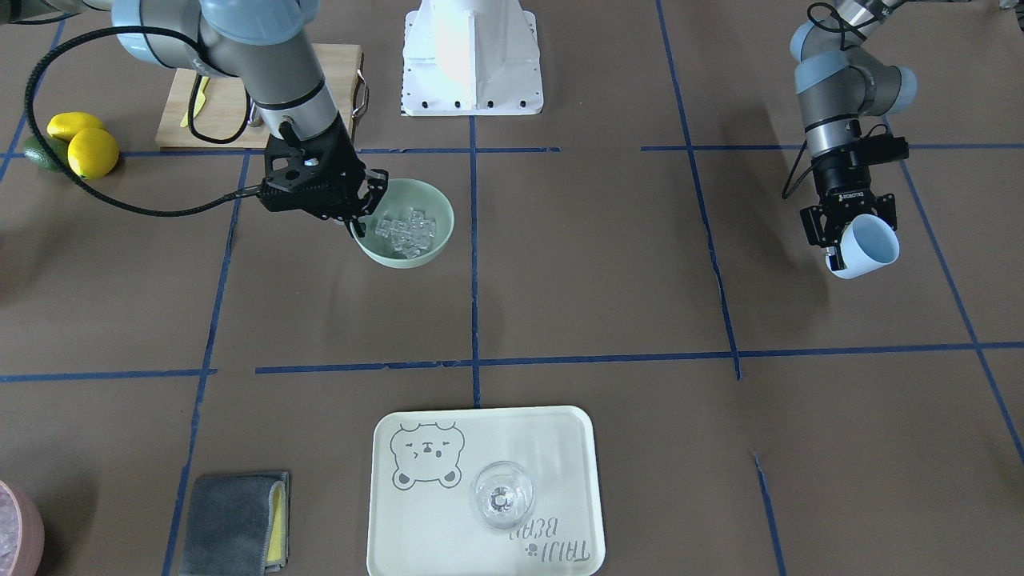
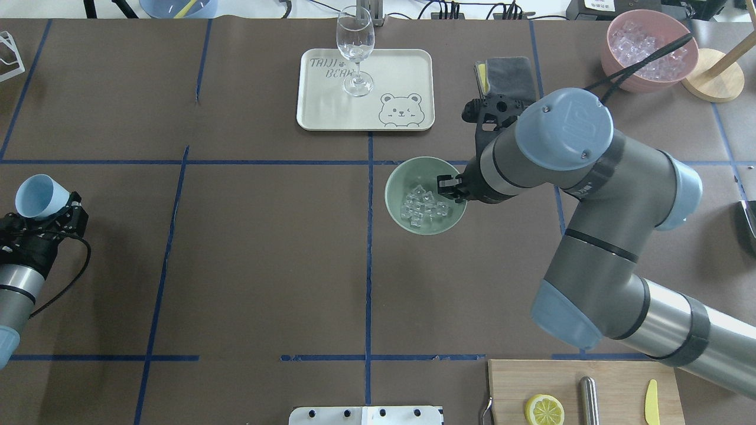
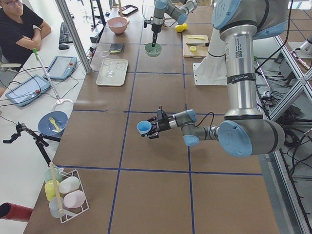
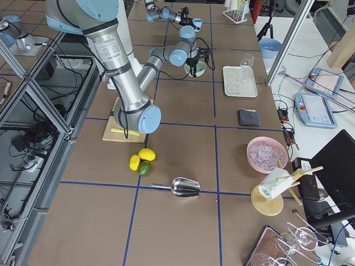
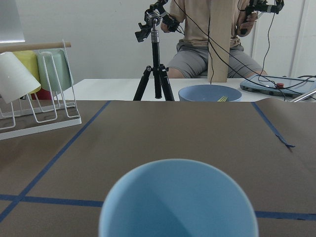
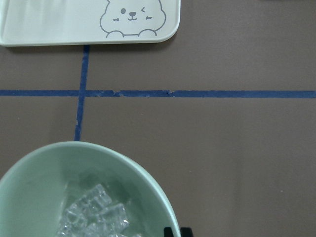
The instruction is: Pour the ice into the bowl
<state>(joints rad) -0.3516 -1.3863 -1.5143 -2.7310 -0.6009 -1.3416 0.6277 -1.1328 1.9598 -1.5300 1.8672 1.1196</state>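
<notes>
My right gripper is going to set the mint-green bowl down on the table [image 1: 72,256] near the lemons, on the side of the pink bowl.
The pale mint-green bowl [image 1: 432,240] [image 2: 407,171] is held up above the brown table and holds the ice [image 1: 408,228] [image 2: 420,206], a pile of small clear cubes. My right gripper [image 1: 366,210] [image 2: 449,189] is at the bowl's rim on the robot's right side, and its fingertips look pinched on that rim. The right wrist view shows the bowl [image 6: 39,173] and the ice [image 6: 94,215] close below. My left gripper [image 1: 850,242] [image 2: 52,208] is far off to the side, shut on a light blue cup [image 1: 870,244] [image 2: 35,196] [image 5: 177,202] held upright above the table. The cup looks empty.
A cream tray [image 2: 319,112] [image 1: 560,448] with a wine glass [image 2: 356,47] lies beyond the bowl. A grey cloth [image 2: 508,71] and a pink bowl of ice [image 2: 649,50] sit at the far right. A cutting board [image 2: 561,378] with a lemon half, lemons [image 1: 84,144] and a metal scoop [image 4: 186,187] are nearby.
</notes>
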